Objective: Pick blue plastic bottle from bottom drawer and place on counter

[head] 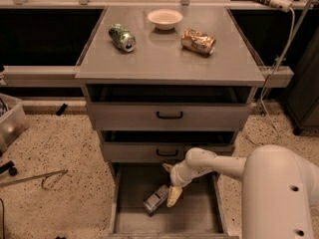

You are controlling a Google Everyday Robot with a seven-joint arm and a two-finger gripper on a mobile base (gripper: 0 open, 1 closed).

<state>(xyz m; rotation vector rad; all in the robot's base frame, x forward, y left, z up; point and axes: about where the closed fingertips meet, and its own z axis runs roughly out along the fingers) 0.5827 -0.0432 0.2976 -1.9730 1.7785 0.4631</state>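
Note:
Next, I close my gripper on the blue plastic bottle's far end (163,192), the one next to my downward-pointing finger in the open bottom drawer.
The blue plastic bottle (155,199) lies on its side on the floor of the open bottom drawer (199,218), near the drawer's middle. My gripper (171,183) hangs inside the drawer on a white arm that comes in from the right. One yellowish finger (174,195) points down just right of the bottle, close to it or touching it. The other finger shows higher up, near the middle drawer's front. The bottle is not lifted. The counter (169,59) is the grey tabletop above the drawers.
On the counter lie a green soda can (122,37), a white bowl (165,18) and a dented orange-gold can (198,41). Two grey drawers with black handles (169,115) sit above the open one. A bin (11,122) and a cable lie on the speckled floor at the left.

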